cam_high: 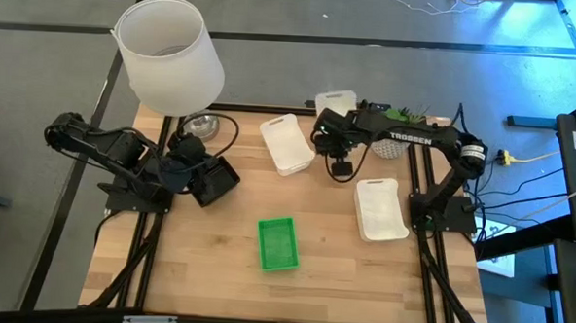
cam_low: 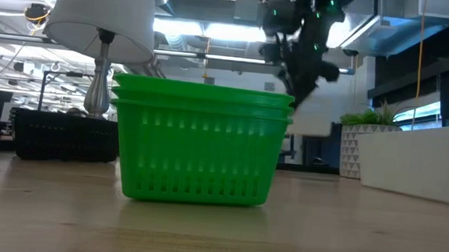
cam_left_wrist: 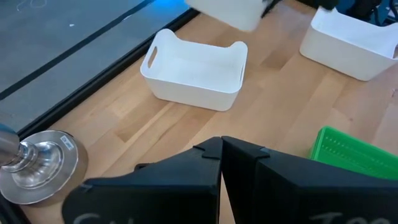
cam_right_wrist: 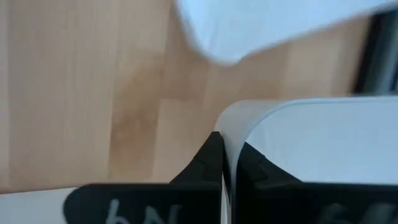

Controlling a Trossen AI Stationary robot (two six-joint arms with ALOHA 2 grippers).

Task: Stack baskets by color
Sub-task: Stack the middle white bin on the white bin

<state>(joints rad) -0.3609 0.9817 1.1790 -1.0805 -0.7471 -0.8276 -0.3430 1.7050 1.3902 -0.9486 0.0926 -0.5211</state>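
The robot's right gripper needs to set the white basket down inside the white basket at the far centre (cam_high: pixel 291 135) of the table.
My right gripper (cam_right_wrist: pixel 227 155) is shut on a white basket (cam_high: pixel 335 103) near the table's far edge. Two more white baskets rest on their bases: one (cam_high: pixel 287 142) at far centre, one (cam_high: pixel 380 208) at the right. A nested stack of green baskets (cam_high: pixel 278 243) stands at near centre. A black basket (cam_low: pixel 68 136) sits on the table at the left, and my left gripper (cam_left_wrist: pixel 221 168) hangs shut just over it, holding nothing. My right gripper pinches the white basket's thin side wall at its rim (cam_right_wrist: pixel 231 134), near a rounded corner. One finger is inside the basket and one outside. The fingers come from above, pointing steeply down. The basket (cam_left_wrist: pixel 227 12) hangs below them, raised off the table.
A tall lamp with a big white shade (cam_high: pixel 168 54) and a metal foot (cam_left_wrist: pixel 37 165) stands at the far left. A small potted plant (cam_low: pixel 368 139) stands at the far right. Bare wood lies between the green stack and the white baskets.
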